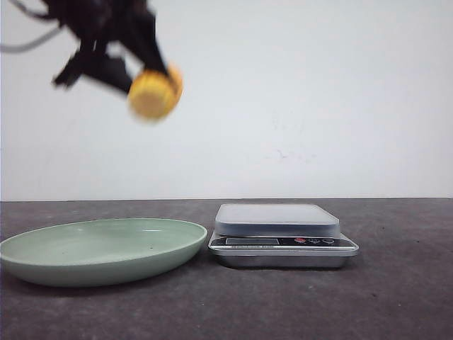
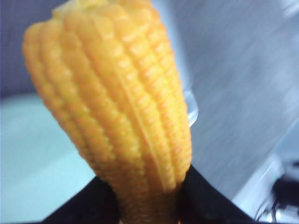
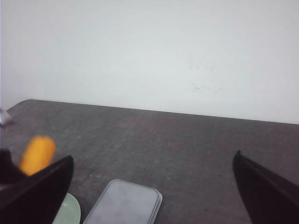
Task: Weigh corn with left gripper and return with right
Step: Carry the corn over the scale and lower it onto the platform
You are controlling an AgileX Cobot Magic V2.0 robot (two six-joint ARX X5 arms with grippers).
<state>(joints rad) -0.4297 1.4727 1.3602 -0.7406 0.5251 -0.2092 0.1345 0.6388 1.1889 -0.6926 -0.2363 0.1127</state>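
Next, I let go of the corn with my left gripper on the green plate's side of the scale's grey platform [image 1: 252, 214].
My left gripper [image 1: 145, 67] is shut on the corn [image 1: 154, 92], a stubby yellow-orange cob, and holds it high in the air above the green plate [image 1: 42, 251]. In the left wrist view the corn [image 2: 117, 107] fills the frame, its base pinched between the black fingers [image 2: 210, 200]. The scale [image 1: 277, 219] with a grey platform stands on the table to the right of the plate. My right gripper [image 3: 152, 161] is open and empty, well above the scale [image 3: 124, 203]; the corn [image 3: 37, 154] shows blurred at its side.
The dark table [image 1: 396, 297] runs back to a white wall [image 1: 318, 99]. The plate's rim [image 3: 70, 210] shows in the right wrist view beside the scale. The scale's display and buttons [image 1: 311, 241] face the front.
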